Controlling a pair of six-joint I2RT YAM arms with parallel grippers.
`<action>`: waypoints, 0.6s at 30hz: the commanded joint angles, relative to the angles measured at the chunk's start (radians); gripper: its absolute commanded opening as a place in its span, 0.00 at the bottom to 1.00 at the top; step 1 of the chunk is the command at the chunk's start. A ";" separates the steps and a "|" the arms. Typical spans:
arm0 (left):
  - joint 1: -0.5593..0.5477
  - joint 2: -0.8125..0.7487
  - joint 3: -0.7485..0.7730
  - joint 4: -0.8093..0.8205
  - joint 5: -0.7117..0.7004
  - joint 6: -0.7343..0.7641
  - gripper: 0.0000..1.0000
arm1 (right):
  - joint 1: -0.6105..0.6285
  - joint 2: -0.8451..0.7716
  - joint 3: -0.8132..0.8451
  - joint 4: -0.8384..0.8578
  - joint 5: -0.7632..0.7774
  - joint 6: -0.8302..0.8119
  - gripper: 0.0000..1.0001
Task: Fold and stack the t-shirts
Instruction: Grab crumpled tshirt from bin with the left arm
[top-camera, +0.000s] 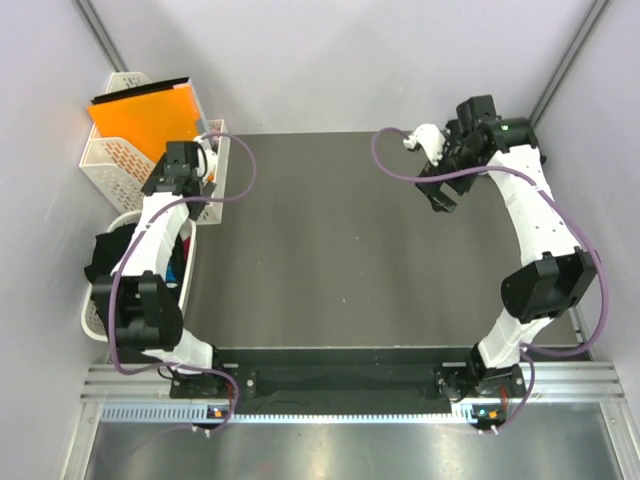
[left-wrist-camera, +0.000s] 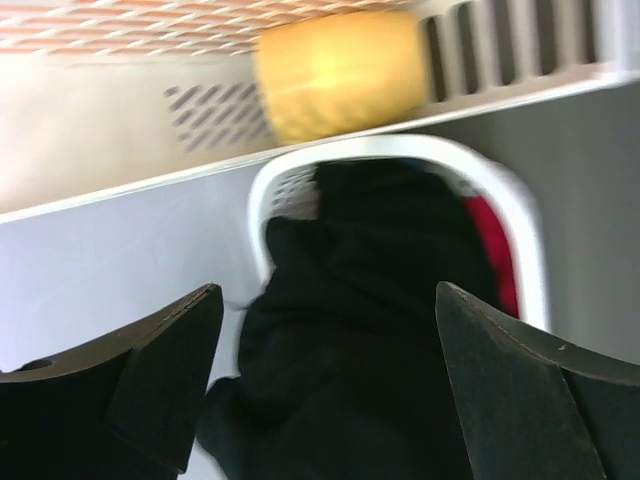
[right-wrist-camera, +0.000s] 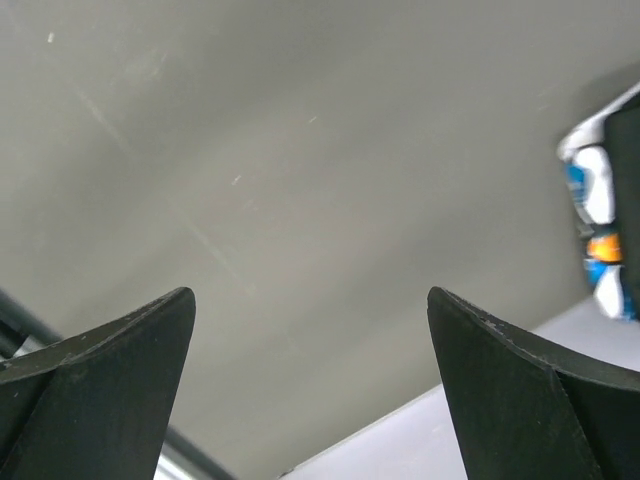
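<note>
The robot's left gripper needs to close on the top of the black t-shirt (top-camera: 114, 264) (left-wrist-camera: 338, 452), beside where it hangs over the round white basket's edge.
A heap of t-shirts fills a round white basket (left-wrist-camera: 525, 250) beside the table's left edge. On top lies a black t-shirt (left-wrist-camera: 360, 330), with a red one (left-wrist-camera: 492, 250) showing at its right. In the left wrist view my left gripper (left-wrist-camera: 328, 290) hangs just above the black t-shirt, open, with nothing between its fingers. From above, that basket (top-camera: 88, 318) lies mostly under the left arm, with a bit of red and blue cloth (top-camera: 181, 264) showing. My right gripper (right-wrist-camera: 310, 292) is open and empty above bare table at the far right (top-camera: 438, 172).
A white lattice basket (top-camera: 110, 155) holding an orange folder (top-camera: 145, 115) stands at the back left, close to the left wrist. The dark table top (top-camera: 340, 250) lies between the arms. A blurred yellow object (left-wrist-camera: 340, 70) sits by the lattice basket.
</note>
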 joint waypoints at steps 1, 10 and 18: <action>0.041 0.007 0.106 -0.060 -0.145 0.034 0.91 | 0.012 -0.057 -0.054 0.026 -0.016 -0.008 1.00; 0.095 -0.134 -0.085 -0.046 -0.162 0.043 0.90 | 0.020 -0.048 -0.030 0.020 0.068 -0.071 1.00; 0.107 -0.218 -0.251 -0.054 -0.122 0.023 0.51 | 0.064 0.047 0.102 -0.008 0.168 -0.090 1.00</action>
